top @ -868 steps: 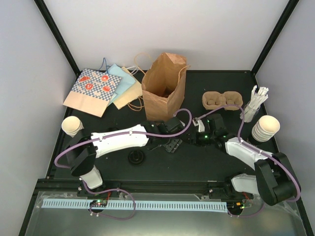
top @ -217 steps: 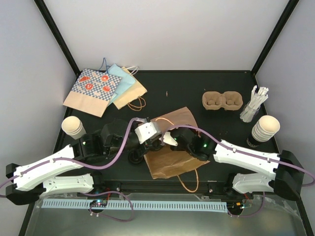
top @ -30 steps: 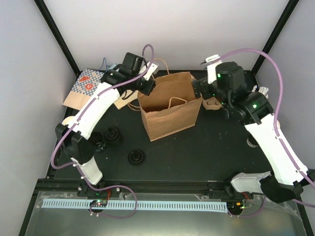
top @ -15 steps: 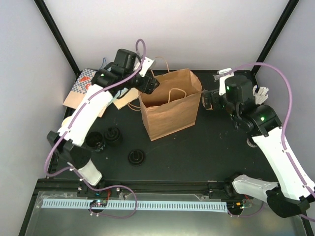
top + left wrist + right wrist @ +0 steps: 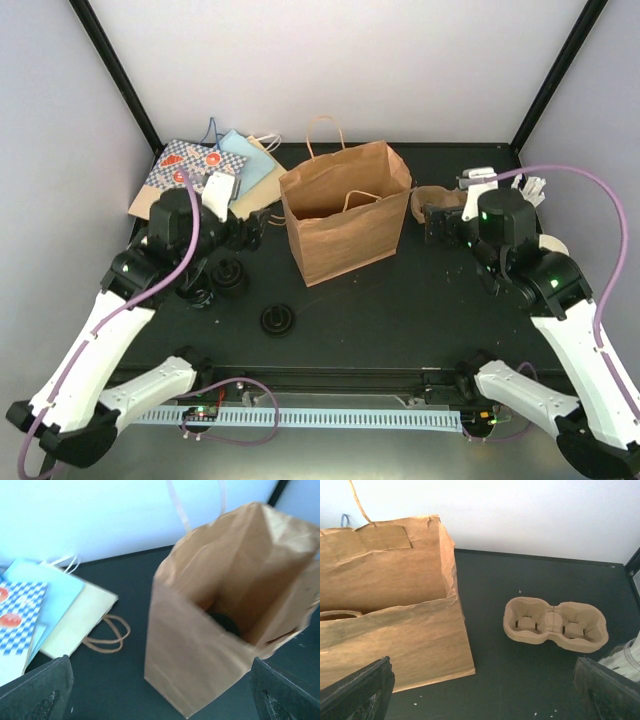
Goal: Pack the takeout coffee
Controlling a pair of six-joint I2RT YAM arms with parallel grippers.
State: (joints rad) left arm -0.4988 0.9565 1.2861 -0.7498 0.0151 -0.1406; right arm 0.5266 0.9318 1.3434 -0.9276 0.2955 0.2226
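The robot's right gripper needs to next move to the white sticks' top ends (image 5: 533, 187) above the clear holder and close there.
The tan two-hollow cup carrier (image 5: 555, 625) lies empty on the black table, right of the upright brown paper bag (image 5: 345, 215). In the top view it is half hidden behind my right gripper (image 5: 433, 222), which is open and holds nothing. My left gripper (image 5: 245, 235) is also open and empty, just left of the bag and apart from it. The bag's mouth (image 5: 240, 595) gapes open, with a dark round shape (image 5: 224, 622) low inside. Black lids (image 5: 278, 320) (image 5: 228, 276) lie at front left. A stack of cream cups (image 5: 552, 243) peeks from behind the right arm.
Flat patterned and pastel paper bags (image 5: 205, 172) lie at the back left corner. A clear holder of white sticks (image 5: 530, 190) stands at the back right. The brown bag's handles (image 5: 322, 135) stick up. Black frame posts rise at both back corners.
My left gripper has opened and left the bag's rim. Both arms have drawn back and up from the bag, which stays standing upright.
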